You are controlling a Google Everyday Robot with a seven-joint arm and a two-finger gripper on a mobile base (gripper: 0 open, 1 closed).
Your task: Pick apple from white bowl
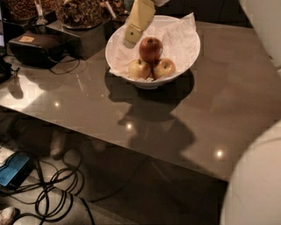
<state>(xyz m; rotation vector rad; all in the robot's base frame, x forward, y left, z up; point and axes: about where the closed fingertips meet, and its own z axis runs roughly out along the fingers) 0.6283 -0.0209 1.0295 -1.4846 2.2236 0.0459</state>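
Next, my gripper closes around the sides of the deep red apple [150,47] that is resting on top of the paler apples in the white bowl.
The white bowl [186,50], lined with crinkled white paper, stands on the grey-brown table at the back. The deep red apple [150,49] sits on top of two paler yellow-red apples [139,69] in the bowl's front half. My gripper [130,41], on a cream-coloured arm coming down from the top edge, hangs over the bowl's left inner side. It is just left of the red apple and slightly above it, not touching it. The gripper holds nothing that I can see.
Dark containers of brown snacks [80,12] stand at the back left. A black box [36,46] with cables lies in front of them. White robot body parts [257,184] fill the right edge. Cables and a blue object [12,169] lie on the floor below.
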